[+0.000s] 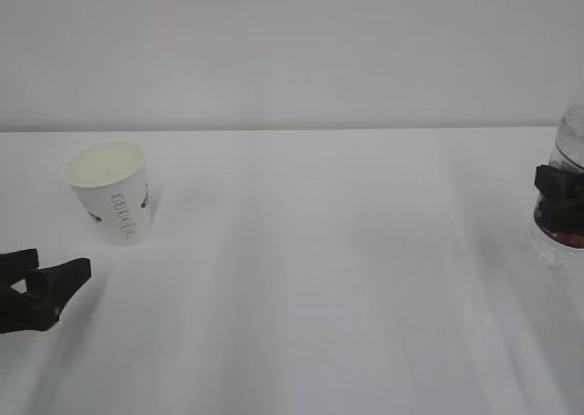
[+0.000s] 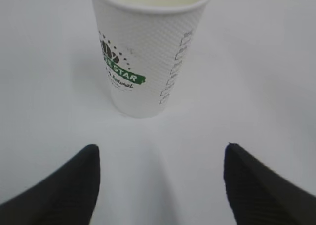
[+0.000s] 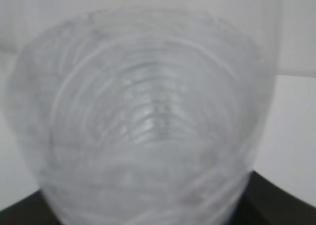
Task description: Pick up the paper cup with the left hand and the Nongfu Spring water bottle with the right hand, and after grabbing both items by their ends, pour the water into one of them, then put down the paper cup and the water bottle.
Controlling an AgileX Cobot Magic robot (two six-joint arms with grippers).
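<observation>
The robot's left gripper needs to next go to the lower half [image 1: 124,222] [image 2: 139,94] of the white paper cup, just below its green logo, and close there.
The white paper cup [image 1: 109,191] stands upright on the table at the left. In the left wrist view the paper cup [image 2: 148,52] shows a green logo and grey print. My left gripper [image 1: 59,264] is low and in front of the cup, apart from it. It is open [image 2: 161,147], with only bare table between its fingers. The clear ribbed water bottle [image 1: 570,141] stands at the right edge, partly cut off. My right gripper [image 1: 558,196] is shut around its labelled middle. In the right wrist view the bottle [image 3: 143,121] fills the frame between dark fingers [image 3: 281,200].
A plain white table [image 1: 319,296] stretches between cup and bottle, with a pale wall behind it. Nothing else stands on it in these views.
</observation>
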